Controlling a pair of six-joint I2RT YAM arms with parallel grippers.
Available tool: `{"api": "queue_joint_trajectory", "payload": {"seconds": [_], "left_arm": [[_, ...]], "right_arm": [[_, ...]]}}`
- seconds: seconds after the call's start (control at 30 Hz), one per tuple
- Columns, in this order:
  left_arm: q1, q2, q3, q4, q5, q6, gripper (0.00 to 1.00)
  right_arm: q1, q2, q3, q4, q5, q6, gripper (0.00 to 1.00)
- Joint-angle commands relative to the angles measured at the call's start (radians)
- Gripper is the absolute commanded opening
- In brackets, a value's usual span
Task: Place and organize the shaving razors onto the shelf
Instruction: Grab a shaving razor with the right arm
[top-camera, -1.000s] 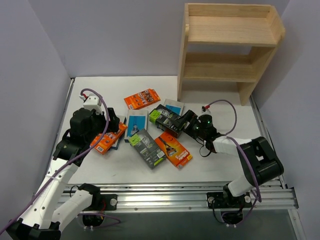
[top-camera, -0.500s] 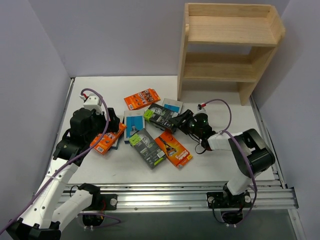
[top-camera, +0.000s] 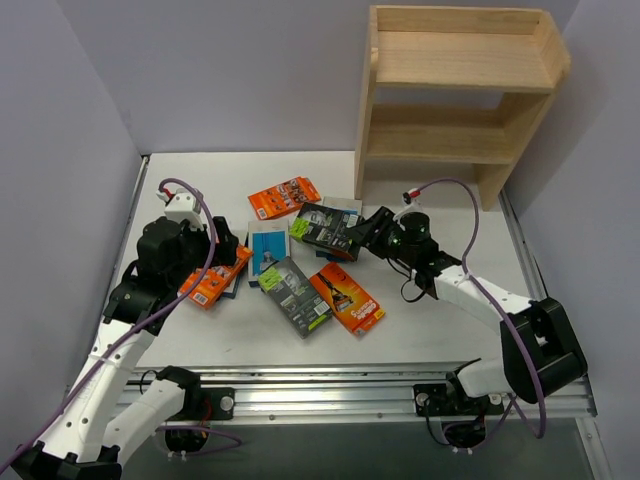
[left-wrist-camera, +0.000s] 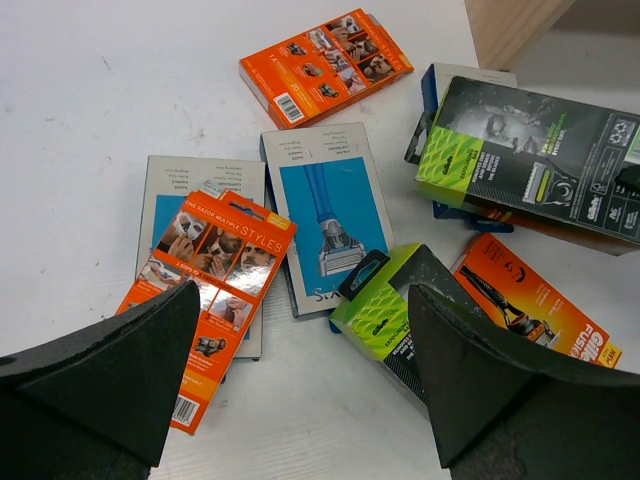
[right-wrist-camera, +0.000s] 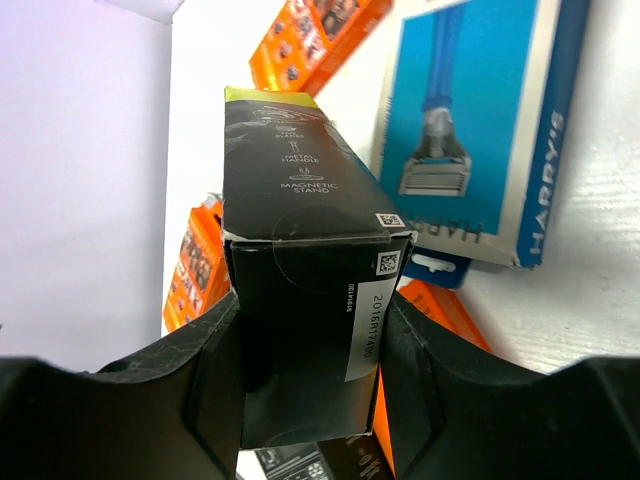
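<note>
Next, my left gripper moves to the black box in my right gripper and grabs it near its free lime-green end (top-camera: 304, 227) (left-wrist-camera: 452, 165).
The shaving razors lie scattered at mid-table. My right gripper (top-camera: 366, 234) (right-wrist-camera: 310, 385) is shut on the end of a black box with a lime-green end (top-camera: 322, 227) (right-wrist-camera: 300, 250), held tilted off the table. Below it lie a light-blue card (right-wrist-camera: 470, 130) and an orange pack (top-camera: 347, 298). My left gripper (top-camera: 216, 256) (left-wrist-camera: 305, 400) hangs open above an orange pack (top-camera: 212, 279) (left-wrist-camera: 213, 275) that rests on a light-blue card (left-wrist-camera: 190, 180). Another black box (top-camera: 294, 296) (left-wrist-camera: 395, 300), a blue card (top-camera: 270, 247) (left-wrist-camera: 330, 215) and an orange pack (top-camera: 284, 197) (left-wrist-camera: 325, 65) lie between. The wooden shelf (top-camera: 460, 90) stands at the back right, both tiers bare.
Grey walls close in the table on the left, back and right. A metal rail (top-camera: 380, 385) runs along the near edge. The right arm's cable (top-camera: 455, 200) loops in front of the shelf's foot.
My right gripper has closed on the black box's end and raised it off the table, shifting slightly left and back. The left arm has hardly moved.
</note>
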Motion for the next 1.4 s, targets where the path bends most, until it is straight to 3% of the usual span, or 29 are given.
{"api": "queue_joint_trajectory", "payload": {"seconds": [0.0, 0.2, 0.33, 0.57, 0.63, 0.83, 1.13, 1.37], "left_arm": [[0.006, -0.018, 0.029, 0.021, 0.009, 0.001, 0.94], [0.006, -0.031, 0.024, 0.028, 0.01, 0.004, 0.94], [0.006, -0.029, 0.024, 0.027, 0.007, 0.003, 0.94], [0.006, -0.034, 0.024, 0.034, 0.022, -0.002, 0.94], [0.006, -0.04, 0.019, 0.047, 0.039, 0.0, 0.94], [0.005, -0.07, 0.013, 0.079, 0.088, -0.006, 0.94], [-0.017, -0.107, -0.022, 0.26, 0.505, -0.057, 0.94], [-0.026, 0.0, 0.001, 0.304, 0.785, -0.037, 0.94]], "right_arm": [[0.009, -0.09, 0.091, 0.006, -0.034, -0.045, 0.0], [0.001, -0.136, 0.144, -0.028, -0.114, -0.106, 0.0], [-0.023, -0.118, 0.175, 0.028, -0.378, -0.154, 0.0], [-0.074, -0.102, 0.168, 0.153, -0.689, -0.172, 0.0], [-0.091, -0.105, 0.148, 0.254, -0.735, -0.131, 0.0], [-0.1, -0.107, 0.161, 0.241, -0.843, -0.169, 0.0], [-0.091, -0.171, 0.151, 0.095, -0.878, -0.299, 0.0], [-0.069, -0.245, 0.207, -0.207, -0.935, -0.551, 0.0]]}}
